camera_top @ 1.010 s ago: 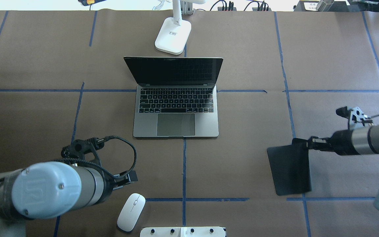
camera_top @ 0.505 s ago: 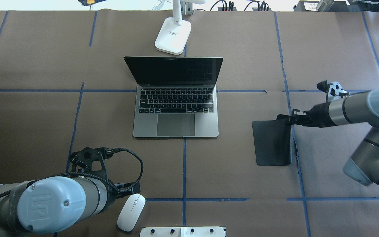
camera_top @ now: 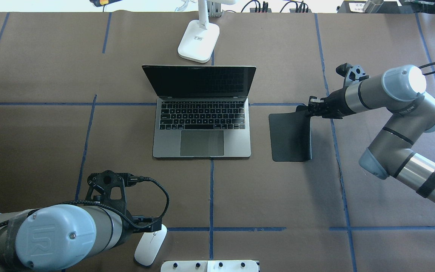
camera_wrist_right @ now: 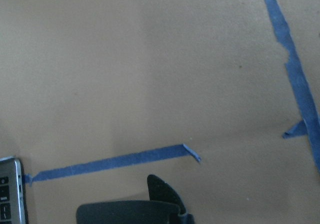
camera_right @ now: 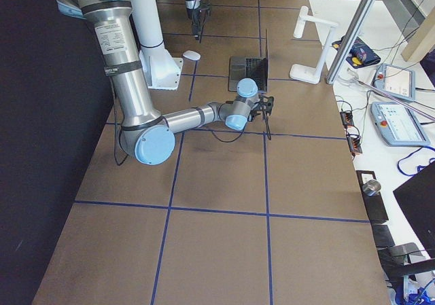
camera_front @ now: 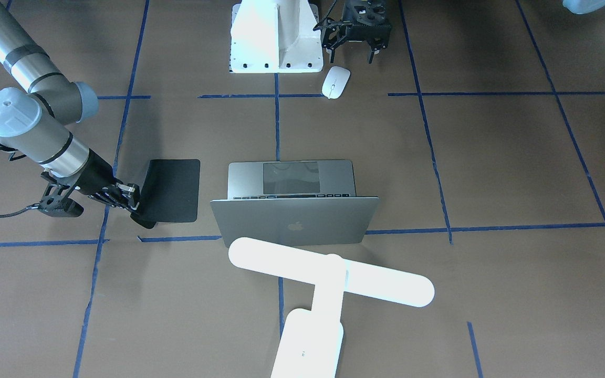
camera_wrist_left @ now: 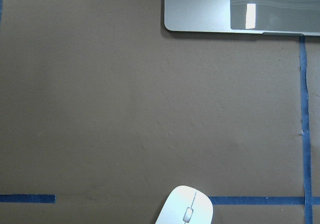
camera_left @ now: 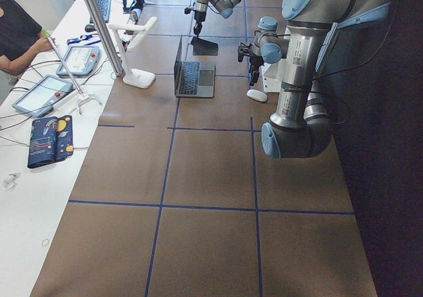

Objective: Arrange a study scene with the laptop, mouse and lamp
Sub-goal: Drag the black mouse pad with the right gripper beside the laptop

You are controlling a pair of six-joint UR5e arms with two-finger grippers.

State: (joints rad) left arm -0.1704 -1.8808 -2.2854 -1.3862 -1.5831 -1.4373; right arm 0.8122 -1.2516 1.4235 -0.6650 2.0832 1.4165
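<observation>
I will next close my left gripper on the white mouse's middle [camera_front: 336, 82], fingers across its long sides, wheel end toward the laptop.
The open grey laptop [camera_top: 201, 124] sits mid-table, its lid [camera_front: 294, 220] facing the front camera. The white lamp [camera_top: 198, 41] stands behind it, with its bar head [camera_front: 329, 270] over the lid's far side. The white mouse [camera_top: 150, 247] lies at the near edge and shows in the left wrist view [camera_wrist_left: 186, 209]. My left gripper [camera_front: 352, 55] is open and hovers just above the mouse, partly covering it from overhead. My right gripper [camera_top: 310, 109] is shut on the far right corner of a black mouse pad [camera_top: 289, 138], right of the laptop. That corner curls up [camera_wrist_right: 162, 191].
The white robot pedestal [camera_front: 273, 37] stands at the near edge beside the mouse. Blue tape lines cross the brown table cover [camera_top: 278, 196]. A side table with tablets [camera_left: 39, 92] and a seated person lies beyond the lamp.
My right gripper has carried the black pad left and away from the robot, to just right of the laptop. My left gripper has moved back toward the near edge, over the mouse.
</observation>
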